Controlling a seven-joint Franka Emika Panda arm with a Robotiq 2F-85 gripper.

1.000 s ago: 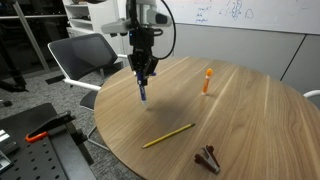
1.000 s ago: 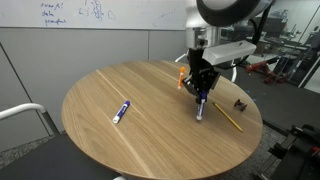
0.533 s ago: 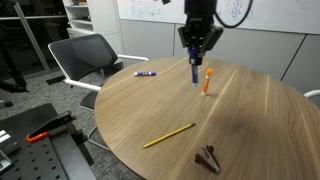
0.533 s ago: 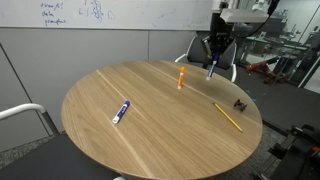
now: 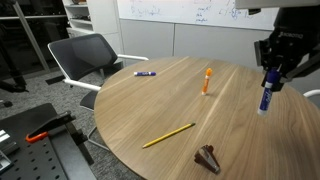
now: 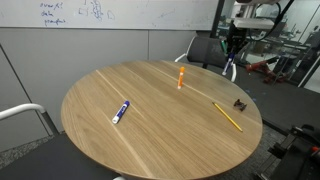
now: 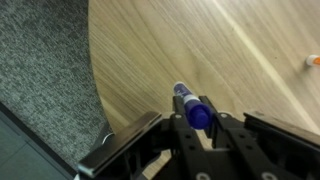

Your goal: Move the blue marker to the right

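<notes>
Next, my gripper releases the blue marker standing upright on bare wood (image 5: 277, 157) next to the small brown object, across from the yellow pencil.
My gripper (image 5: 270, 72) is shut on the blue marker (image 5: 266, 98), which hangs down from the jaws above the round wooden table's (image 5: 240, 120) rim. Both also show in an exterior view, the gripper (image 6: 232, 47) and the marker (image 6: 231, 68) at the table's far edge. In the wrist view the marker (image 7: 190, 107), with a blue cap and a white barrel, sticks out between the fingers (image 7: 176, 128) over the tabletop. The gripper (image 7: 197, 120) clamps its capped end.
An orange marker (image 5: 206, 80) (image 6: 181, 77) stands upright on the table. A slim blue-purple marker (image 5: 144, 73) (image 6: 121, 111), a yellow pencil (image 5: 168, 135) (image 6: 227, 116) and a small brown object (image 5: 207, 157) (image 6: 240, 104) lie on it. Office chairs (image 5: 85, 55) stand around.
My gripper has carried the blue marker across the table, past the orange marker, from the side near the slim marker to the opposite rim.
</notes>
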